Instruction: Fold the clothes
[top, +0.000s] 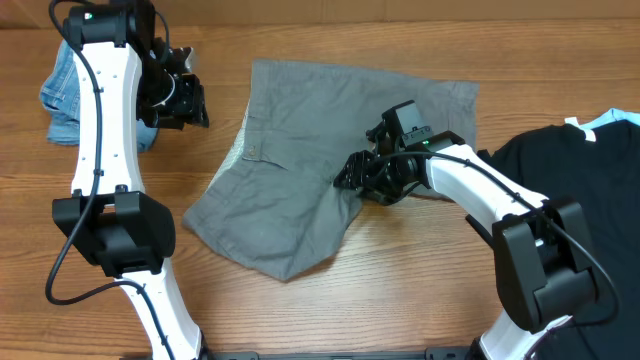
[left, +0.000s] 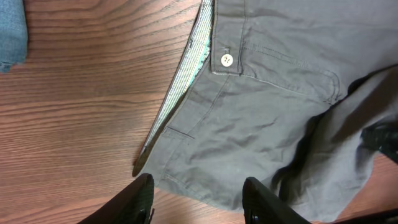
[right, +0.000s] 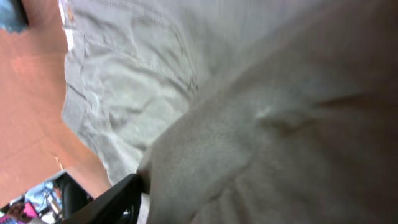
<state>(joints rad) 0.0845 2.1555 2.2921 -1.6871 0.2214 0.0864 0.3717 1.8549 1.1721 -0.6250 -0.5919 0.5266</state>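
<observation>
The near leg of the shorts is bunched up at my right gripper, so I will move the open gripper clear of it, grab the loose near edge (top: 328, 246) and pull it flat before folding.
The clothes, a pair of grey-olive shorts (top: 300, 150), lie spread on the wooden table, waistband toward the left, with a pale button (left: 227, 60) and striped lining showing. My left gripper (top: 190, 105) hovers left of the waistband, open and empty; in the left wrist view the left gripper (left: 196, 183) has its dark fingers apart above the shorts' (left: 261, 112) lower edge. My right gripper (top: 355, 180) sits on the right leg of the shorts. In the right wrist view one finger (right: 118, 196) stands far to the side, and a fold of the shorts (right: 249, 143) covers the other.
A light-blue denim garment (top: 65, 90) is bunched at the far left, behind the left arm, and its corner shows as denim (left: 11, 31) in the left wrist view. A black T-shirt (top: 580, 190) lies at the right edge, close to the right arm's base.
</observation>
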